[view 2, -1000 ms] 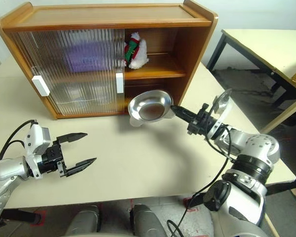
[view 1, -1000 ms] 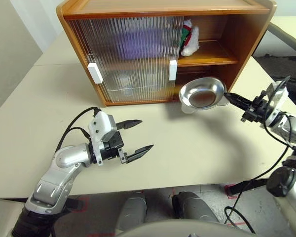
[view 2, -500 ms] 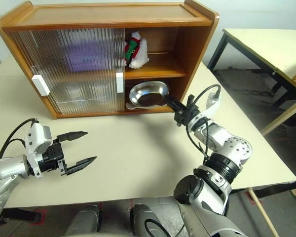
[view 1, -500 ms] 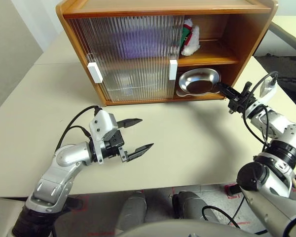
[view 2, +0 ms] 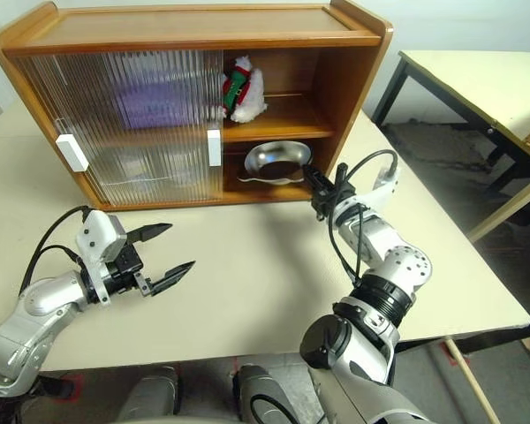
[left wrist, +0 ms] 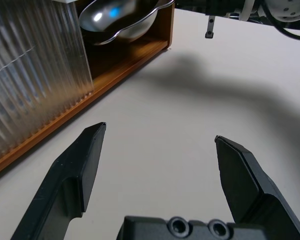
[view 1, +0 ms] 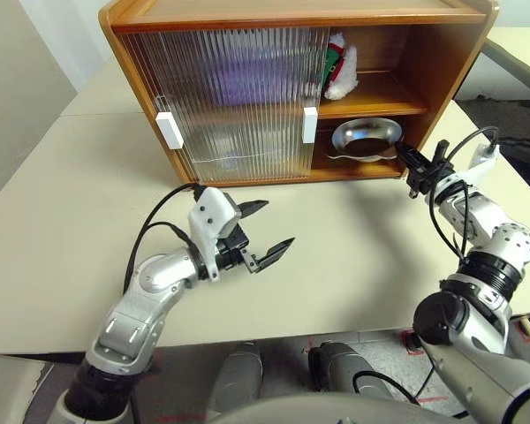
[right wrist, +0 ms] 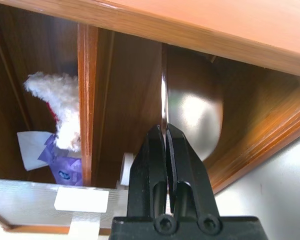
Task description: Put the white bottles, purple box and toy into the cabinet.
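The steel bowl, now inside the lower compartment, will go down on the lower compartment's bottom (view 1: 356, 141), near the edge of the ribbed door, where I need to set it with my right gripper.
The cabinet (view 1: 442, 53) stands at the back of the table, with its two ribbed doors slid left and its right side open. The toy (view 1: 340, 67) sits on the upper shelf. The purple box (view 1: 247, 84) shows blurred behind the doors, also as the purple box (right wrist: 65, 169). A white round shape (right wrist: 125, 169) lies low behind the doors; I cannot tell whether it is one of the white bottles. My right gripper (view 1: 403, 152) is shut on the rim of a steel bowl (view 1: 365, 136) inside the lower compartment. My left gripper (view 1: 274, 224) hangs open over the table, holding nothing.
White handles (view 1: 169, 130) mark the door edges. The cream table (view 1: 353, 238) runs wide in front of the cabinet. A second table (view 2: 477, 79) with dark legs stands off to the right.
My right gripper has carried the steel bowl from above the table into the cabinet's lower compartment. My left arm has moved right and toward the cabinet, still open.
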